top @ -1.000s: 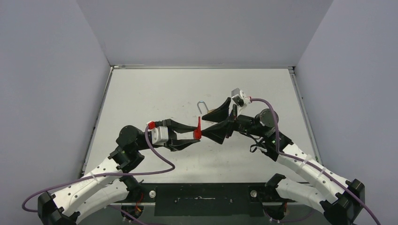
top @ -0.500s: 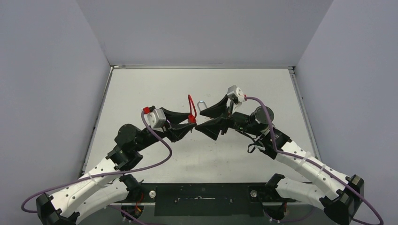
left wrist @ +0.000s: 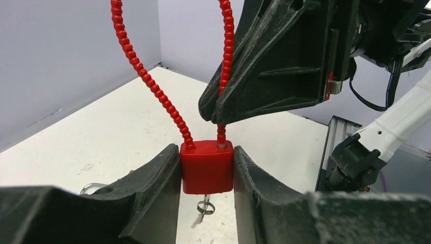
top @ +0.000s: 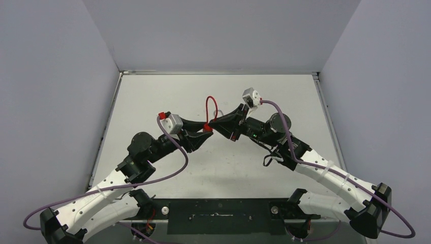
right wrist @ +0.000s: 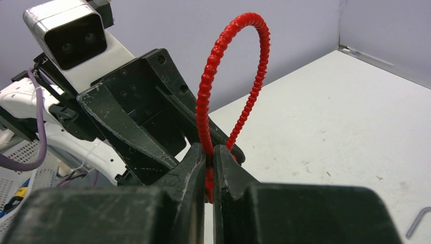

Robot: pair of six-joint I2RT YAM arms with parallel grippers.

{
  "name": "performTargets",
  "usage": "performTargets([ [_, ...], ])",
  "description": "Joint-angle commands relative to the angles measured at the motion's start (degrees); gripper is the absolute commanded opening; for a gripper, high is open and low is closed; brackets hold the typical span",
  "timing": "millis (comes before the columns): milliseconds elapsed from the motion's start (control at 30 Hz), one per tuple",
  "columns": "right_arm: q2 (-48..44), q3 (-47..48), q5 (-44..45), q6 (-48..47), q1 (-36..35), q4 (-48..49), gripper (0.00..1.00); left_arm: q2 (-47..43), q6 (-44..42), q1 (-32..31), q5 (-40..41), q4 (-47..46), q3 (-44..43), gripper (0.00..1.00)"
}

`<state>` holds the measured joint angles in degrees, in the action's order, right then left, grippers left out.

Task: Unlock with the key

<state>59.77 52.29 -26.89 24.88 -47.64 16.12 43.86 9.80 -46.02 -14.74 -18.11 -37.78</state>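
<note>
The robot will set the red padlock down on the white table (top: 193, 146) under the left gripper's fingers, nearer the robot than the silver loop. The padlock is held above the table's middle.
A red padlock (left wrist: 207, 166) with a long red ribbed cable shackle (right wrist: 228, 61) is held above the table's middle. My left gripper (left wrist: 207, 152) is shut on the lock's body from both sides, shackle pointing up. A small metal key (left wrist: 206, 207) with a ring hangs from the lock's underside. My right gripper (right wrist: 209, 152) is shut on one leg of the shackle just above the body. In the top view the two grippers meet tip to tip: the left gripper (top: 205, 133), the right gripper (top: 212, 124), the red loop (top: 210, 105) above them.
A silver metal loop (left wrist: 90, 187) lies on the white table (top: 152, 96) beside the left fingers. A bent grey metal rod (right wrist: 418, 221) lies on the table at the right wrist view's lower right corner. Grey walls enclose the table on three sides.
The left gripper moved the lock forward and turned its shackle. The right gripper moved left to the lock and closed on the shackle's leg; it was open before.
</note>
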Motion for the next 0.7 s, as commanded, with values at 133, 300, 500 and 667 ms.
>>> performTargets([
  [133, 0.7, 3.6, 8.1, -4.1, 0.2, 1.5, 0.0, 1.7, -4.5, -0.1, -10.4, 6.1, -4.1, 0.0],
  [300, 1.8, 7.4, 10.4, -8.5, 0.3, -0.2, 0.0, 2.8, -7.1, -0.2, -9.3, 14.0, -4.7, 0.0],
  [500, 0.5, 8.3, 14.4, -8.1, 0.3, -4.7, 0.0, 1.0, -5.6, 0.0, -4.2, 14.0, -2.9, 0.0],
  [667, -3.5, 5.6, 23.0, -5.1, 0.7, -10.0, 0.23, 0.2, -1.9, 0.0, 3.9, 15.1, -0.3, 0.0],
])
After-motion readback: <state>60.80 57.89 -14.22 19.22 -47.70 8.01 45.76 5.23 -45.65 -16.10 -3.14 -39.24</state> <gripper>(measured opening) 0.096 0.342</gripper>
